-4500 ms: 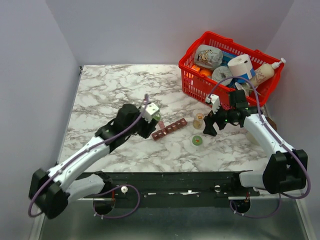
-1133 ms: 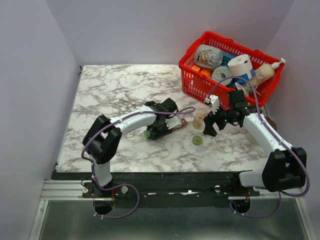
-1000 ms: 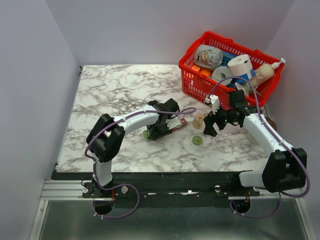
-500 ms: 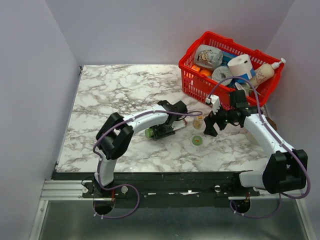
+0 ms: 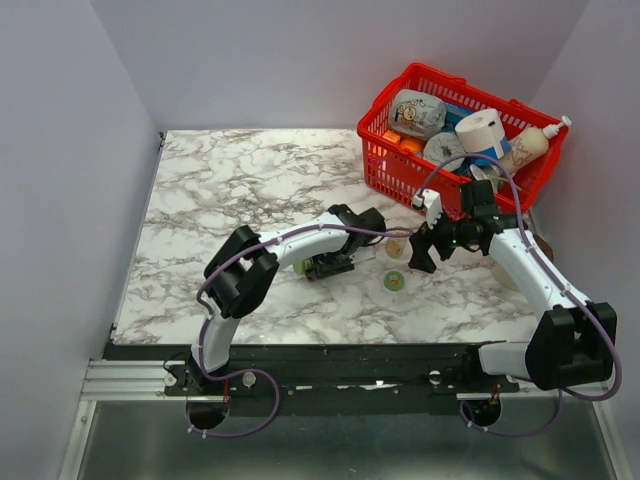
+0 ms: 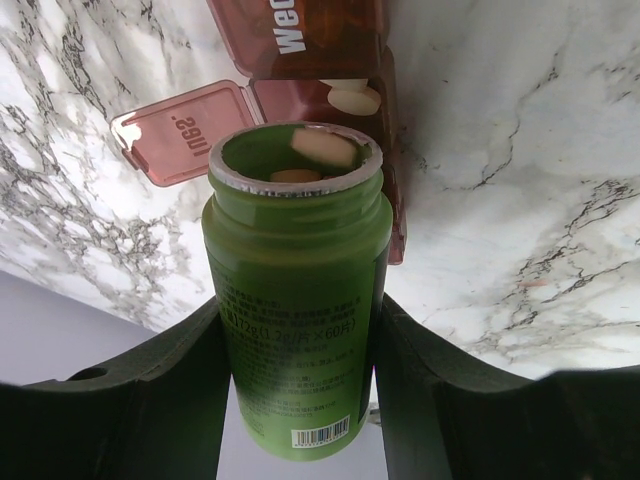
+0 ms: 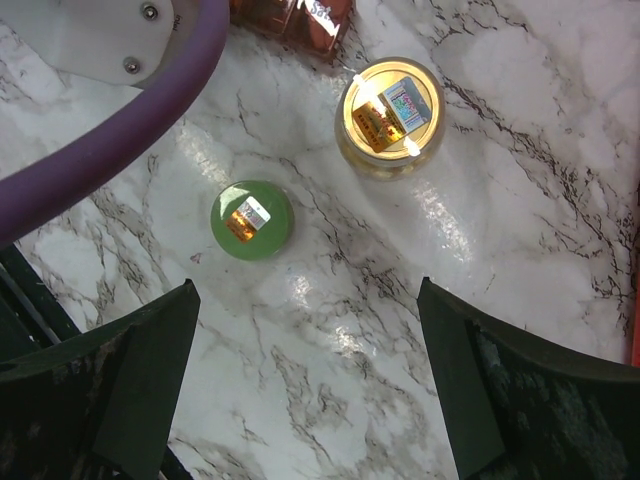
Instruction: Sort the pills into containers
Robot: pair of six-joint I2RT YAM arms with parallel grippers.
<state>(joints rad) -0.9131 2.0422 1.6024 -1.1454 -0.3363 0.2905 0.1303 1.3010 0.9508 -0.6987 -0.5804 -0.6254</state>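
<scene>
My right gripper needs to go next to the green cap near the amber bottle and close around the cap's rim (image 5: pixel 394 281) (image 7: pixel 252 220), because the green bottle in my left gripper is open.
My left gripper (image 6: pixel 298 335) is shut on an open green pill bottle (image 6: pixel 295 250), tipped with its mouth over the reddish-brown pill organiser (image 6: pixel 330 40). Pale pills (image 6: pixel 322 148) sit at the bottle's mouth. One organiser cell has its lid (image 6: pixel 180 135) open and holds a pill (image 6: pixel 352 98). In the top view my left gripper (image 5: pixel 325 266) and wrist cover most of the strip. My right gripper (image 7: pixel 310 380) is open and empty above bare table, near the green cap (image 7: pixel 252 220) and a small amber bottle (image 7: pixel 390 115).
A red plastic basket (image 5: pixel 455 130) full of bottles and packs stands at the back right, just behind my right arm (image 5: pixel 520 255). The green cap (image 5: pixel 394 282) and amber bottle (image 5: pixel 398 245) sit between the two grippers. Marble table (image 5: pixel 220 190) stretches to the left.
My left arm has carried the green bottle rightward over the organiser and folded in over it. The right arm has stayed put.
</scene>
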